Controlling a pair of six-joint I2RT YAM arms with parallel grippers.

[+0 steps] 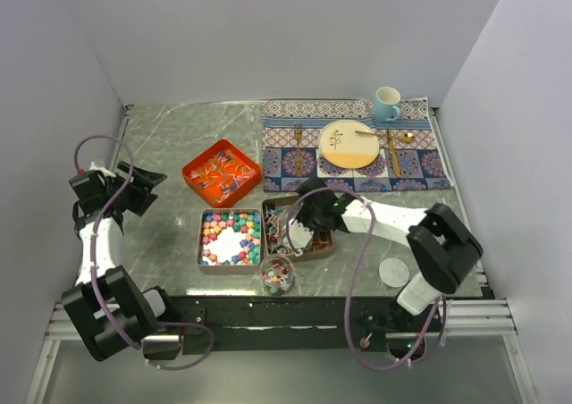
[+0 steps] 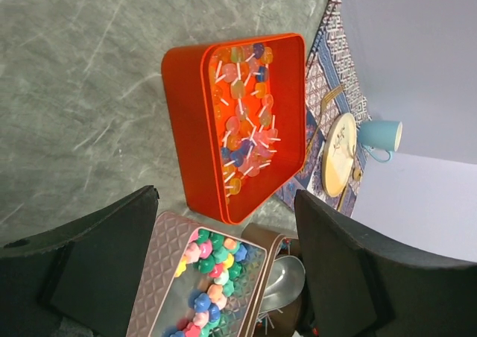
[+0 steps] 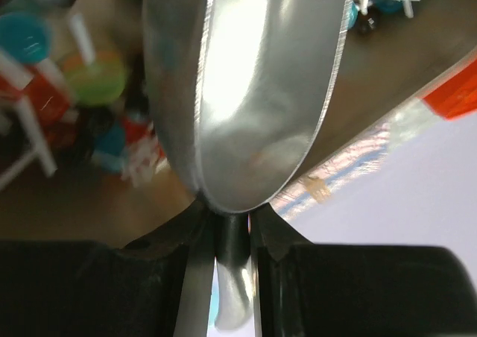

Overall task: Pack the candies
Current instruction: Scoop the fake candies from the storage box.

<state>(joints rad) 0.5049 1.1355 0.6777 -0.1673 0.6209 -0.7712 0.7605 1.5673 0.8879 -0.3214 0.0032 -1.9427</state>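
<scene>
Next, I open my right gripper, as the scoop's bowl in it tilts to one side, and take the scoop's handle (image 3: 235, 296) again with the bowl facing up before scooping candies.
Chunky coloured candies (image 1: 231, 237) lie in a ring in a brown tin (image 1: 203, 240), also in the left wrist view (image 2: 212, 277). Lollipops (image 1: 284, 225) fill a second brown tin (image 1: 326, 248) to its right. A small clear jar (image 1: 278, 275) of candies stands in front of them. My right gripper (image 1: 308, 221) is shut on the handle of a metal scoop (image 3: 246, 91), whose bowl sits over the lollipops. My left gripper (image 1: 147, 189) is open and empty, above the table left of the tins.
An orange tray (image 1: 198, 167) of lollipops stands behind the tins, also in the left wrist view (image 2: 186, 128). A patterned mat (image 1: 286, 149) at the back right holds a plate (image 1: 349, 145), cutlery and a blue mug (image 1: 386, 105). A round grey lid (image 1: 393, 271) lies at the front right.
</scene>
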